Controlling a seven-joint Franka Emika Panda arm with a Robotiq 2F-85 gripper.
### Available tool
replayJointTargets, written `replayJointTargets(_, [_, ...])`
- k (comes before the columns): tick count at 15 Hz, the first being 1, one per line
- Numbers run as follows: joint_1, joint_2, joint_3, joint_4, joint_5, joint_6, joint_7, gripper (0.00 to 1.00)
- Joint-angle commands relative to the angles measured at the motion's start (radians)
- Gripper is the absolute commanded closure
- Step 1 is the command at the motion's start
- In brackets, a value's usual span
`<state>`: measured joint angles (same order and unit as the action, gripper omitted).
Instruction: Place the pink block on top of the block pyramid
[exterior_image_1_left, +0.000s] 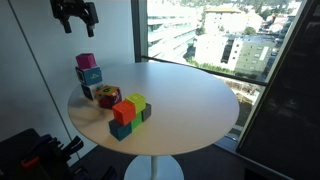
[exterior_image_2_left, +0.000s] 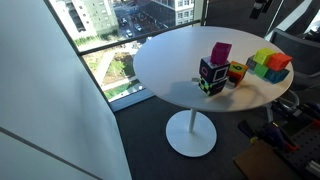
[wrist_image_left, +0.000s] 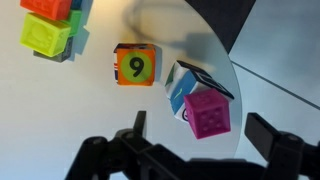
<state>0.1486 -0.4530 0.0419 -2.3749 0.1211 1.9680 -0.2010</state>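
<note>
The pink block on the light blue cube is next: my gripper will move down to it and close on the block's opposite sides (exterior_image_1_left: 85, 57) (wrist_image_left: 208, 113), close to its top.
The pink block (exterior_image_1_left: 86, 61) sits on top of a light blue cube (exterior_image_1_left: 90, 75) in a small stack at the table's left edge; it also shows in an exterior view (exterior_image_2_left: 220, 52) and in the wrist view (wrist_image_left: 207, 113). The block pyramid (exterior_image_1_left: 130, 113), with orange-red and lime green cubes over teal, green and grey ones, stands apart nearer the middle, and shows in an exterior view (exterior_image_2_left: 268, 65) and at the wrist view's top left (wrist_image_left: 45, 35). My gripper (exterior_image_1_left: 75, 12) hangs high above the stack, open and empty; its fingers (wrist_image_left: 205, 135) frame the pink block.
A multicoloured cube with a 9 on it (wrist_image_left: 134, 65) lies between the stack and the pyramid, also seen in both exterior views (exterior_image_1_left: 108, 97) (exterior_image_2_left: 236, 72). The round white table (exterior_image_1_left: 190, 100) stands by a large window, and its edge is close to the stack.
</note>
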Motion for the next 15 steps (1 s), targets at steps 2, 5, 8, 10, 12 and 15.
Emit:
replayJointTargets(2, [0.02,0.062,0.028,0.046,-0.008,0.014,-0.019,0.0])
replayJointTargets(5, [0.027,0.102,0.053,0.069,-0.022,0.021,-0.012,0.0])
replayJointTargets(8, [0.029,0.135,0.076,0.089,-0.042,0.027,-0.007,0.0])
replayJointTargets(10, [0.03,0.158,0.091,0.102,-0.062,0.034,-0.001,0.0])
replayJointTargets(12, [0.031,0.178,0.104,0.115,-0.08,0.04,0.003,0.0])
replayJointTargets(15, [0.035,0.204,0.12,0.126,-0.102,0.054,0.011,0.0])
